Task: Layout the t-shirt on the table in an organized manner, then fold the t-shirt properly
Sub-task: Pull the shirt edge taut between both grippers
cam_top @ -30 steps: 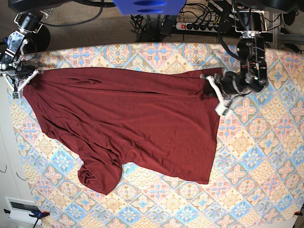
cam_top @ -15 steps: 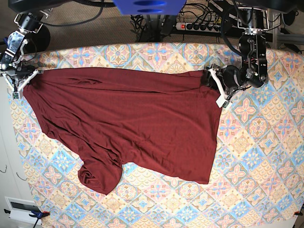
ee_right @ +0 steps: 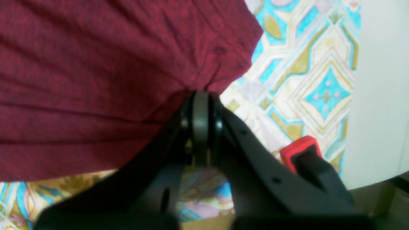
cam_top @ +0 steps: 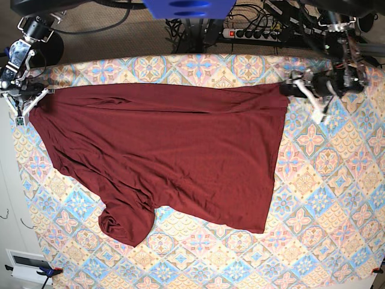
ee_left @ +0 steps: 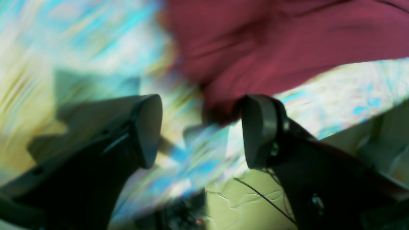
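Observation:
Next, my left gripper reaches farther in and pinches the t-shirt's folded layers (cam_top: 274,91) before lifting, because the t-shirt's corner sits too shallow at its open fingers.
The dark maroon t-shirt (cam_top: 174,150) lies spread across the table (cam_top: 325,205), its top edge pulled straight and one sleeve bunched at the lower left (cam_top: 123,223). My right gripper (cam_top: 35,99) is at the shirt's far left corner. The right wrist view shows that gripper (ee_right: 200,107) shut on a pinch of the t-shirt (ee_right: 96,64). My left gripper (cam_top: 295,87) hovers at the shirt's upper right corner. In the blurred left wrist view it (ee_left: 204,131) is open, with the t-shirt (ee_left: 271,41) corner just past the fingertips (ee_left: 148,127) and not gripped.
A power strip and cables (cam_top: 252,33) lie behind the table's back edge. A red clamp (ee_right: 300,150) holds the cloth at the table edge beside my right gripper. A white box (cam_top: 27,262) sits off the lower left corner.
My left gripper carried the shirt's upper right corner right and back, opened and let it go. The top edge now lies straight. The right gripper has not moved.

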You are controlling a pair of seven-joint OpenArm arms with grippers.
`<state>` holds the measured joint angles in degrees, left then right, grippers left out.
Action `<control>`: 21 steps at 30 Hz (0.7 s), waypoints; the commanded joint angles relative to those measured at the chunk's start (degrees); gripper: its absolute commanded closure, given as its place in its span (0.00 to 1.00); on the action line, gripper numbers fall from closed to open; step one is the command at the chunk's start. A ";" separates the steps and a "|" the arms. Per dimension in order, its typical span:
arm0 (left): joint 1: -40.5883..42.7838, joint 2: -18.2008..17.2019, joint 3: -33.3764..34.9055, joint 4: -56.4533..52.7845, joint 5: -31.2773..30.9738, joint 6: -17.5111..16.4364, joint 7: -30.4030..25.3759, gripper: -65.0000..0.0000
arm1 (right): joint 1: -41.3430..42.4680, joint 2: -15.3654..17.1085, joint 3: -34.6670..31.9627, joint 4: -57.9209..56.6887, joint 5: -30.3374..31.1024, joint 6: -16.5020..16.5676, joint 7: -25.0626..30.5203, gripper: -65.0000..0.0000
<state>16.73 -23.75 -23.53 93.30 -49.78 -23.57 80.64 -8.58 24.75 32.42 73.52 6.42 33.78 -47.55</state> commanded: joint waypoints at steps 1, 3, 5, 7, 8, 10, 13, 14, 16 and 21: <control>-0.07 -0.47 -0.34 0.90 -3.72 -0.21 -0.95 0.40 | 0.18 1.14 0.41 0.46 -0.39 -0.24 -0.32 1.00; 0.28 -0.47 -0.34 0.90 -4.33 -0.12 -1.04 0.40 | 0.18 1.14 0.32 0.46 -0.39 -0.24 -0.32 1.00; 0.28 -0.30 -0.34 0.73 -4.24 -0.12 -1.12 0.40 | 0.18 1.14 0.23 0.46 -0.48 -0.24 -0.32 1.00; 0.28 -0.12 -0.34 0.64 -4.24 -0.12 -1.12 0.40 | 0.18 1.14 0.23 0.37 -0.48 -0.24 -0.32 1.00; 0.19 -0.03 -0.34 0.64 -4.24 -0.03 -1.21 0.40 | 0.18 1.14 0.23 0.37 -0.48 -0.24 -0.32 1.00; 0.10 0.67 -0.34 0.55 -4.07 -0.03 -1.21 0.40 | 0.18 1.14 0.23 0.37 -0.48 -0.24 -0.32 1.00; 0.02 1.20 -0.34 0.55 -1.08 -0.03 -1.21 0.40 | 0.18 1.14 0.23 0.37 -0.48 -0.24 -0.32 1.00; -0.42 1.37 -0.34 0.55 0.33 -0.03 -1.21 0.40 | 0.18 1.14 0.23 0.46 -0.48 -0.24 -0.32 1.00; -0.69 2.78 -0.34 -0.07 2.35 -0.03 -1.12 0.40 | 0.18 1.14 0.23 0.46 -0.48 -0.24 -0.32 1.00; -1.04 4.54 -0.08 -3.23 2.70 -0.03 -0.95 0.40 | 0.18 1.14 0.23 0.55 -0.48 -0.24 -0.32 1.00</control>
<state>15.57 -19.42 -23.79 90.17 -48.07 -23.83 79.05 -8.58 24.75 32.42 73.49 6.42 33.78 -47.55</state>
